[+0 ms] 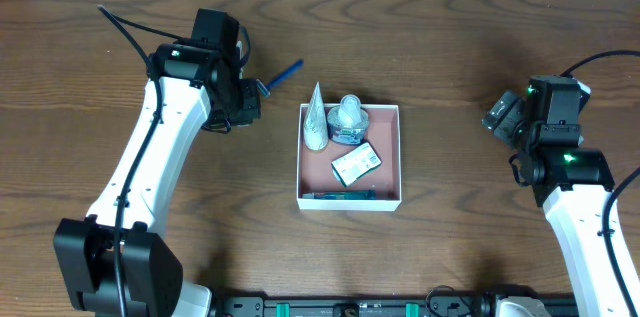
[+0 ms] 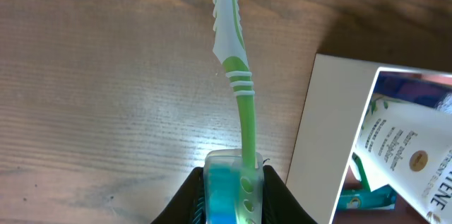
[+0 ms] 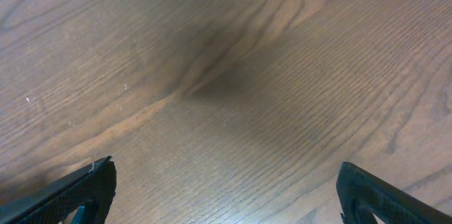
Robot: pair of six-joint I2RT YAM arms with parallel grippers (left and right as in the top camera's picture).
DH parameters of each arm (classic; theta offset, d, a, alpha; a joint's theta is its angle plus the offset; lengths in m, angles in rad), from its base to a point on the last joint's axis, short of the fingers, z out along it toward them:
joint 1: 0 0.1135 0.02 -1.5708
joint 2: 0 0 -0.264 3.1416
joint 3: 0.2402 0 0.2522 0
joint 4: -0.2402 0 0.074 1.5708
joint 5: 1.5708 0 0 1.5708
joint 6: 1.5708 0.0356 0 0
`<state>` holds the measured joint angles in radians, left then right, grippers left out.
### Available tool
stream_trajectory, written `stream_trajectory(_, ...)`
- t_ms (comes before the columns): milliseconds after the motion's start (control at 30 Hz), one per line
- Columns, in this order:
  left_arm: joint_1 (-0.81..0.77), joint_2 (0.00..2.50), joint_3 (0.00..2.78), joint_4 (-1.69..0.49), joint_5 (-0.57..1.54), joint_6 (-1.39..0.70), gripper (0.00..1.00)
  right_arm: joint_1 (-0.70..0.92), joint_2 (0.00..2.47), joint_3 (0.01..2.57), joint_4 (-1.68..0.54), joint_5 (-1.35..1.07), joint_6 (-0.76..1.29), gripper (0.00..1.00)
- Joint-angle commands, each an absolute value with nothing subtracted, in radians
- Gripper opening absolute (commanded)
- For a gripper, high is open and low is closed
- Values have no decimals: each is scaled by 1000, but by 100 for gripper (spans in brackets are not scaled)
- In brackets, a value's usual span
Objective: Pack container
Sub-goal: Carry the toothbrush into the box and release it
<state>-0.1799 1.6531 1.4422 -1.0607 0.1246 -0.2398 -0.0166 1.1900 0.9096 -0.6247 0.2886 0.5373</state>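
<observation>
The toothbrush will go down in the box [image 1: 349, 187], between the sachet and the dark flat item, when I release it with my left gripper.
The container [image 1: 398, 157] is a square white-walled box with a pinkish floor at the table's middle. It holds a white tube [image 1: 317, 117], a small round bottle [image 1: 348, 120], a green-and-white sachet [image 1: 356, 164] and a dark flat item [image 1: 340, 196]. My left gripper [image 1: 255, 92] is left of the box and shut on a toothbrush [image 2: 240, 97], gripping the clear cap over its head. The green-and-white handle points away, with a separate blue item lying on the table near it. The box wall [image 2: 321, 139] lies just to its right. My right gripper [image 3: 226, 189] is open and empty over bare wood at the far right.
The dark wooden table [image 1: 450, 37] spreads around the box. The white tube's end leans over the box's far left rim. The arm bases stand at the front left and front right corners.
</observation>
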Motion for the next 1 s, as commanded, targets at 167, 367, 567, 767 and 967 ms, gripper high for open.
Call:
stream_trajectory(167,-183,1525,1451,-1073,124,-219,13,-26,1192,920,-625,307,538,99)
stream_trajectory(367,-197,1366,1451,-1101,241,-150,13,-26,1192,920,-625,307,538,99)
stream_trajectory(567,-303,1241,1451,-1168,344,-2,13,-26,1192,920,-625,307,538,99)
stream_trajectory(767,-467,1185,1451,-1254,385,106,13,-26,1192,920,-625,307,538,99)
stream_trajectory(967,-615,1191,1411,-1274,385,192,13,-26,1192,920,-625,307,538,99)
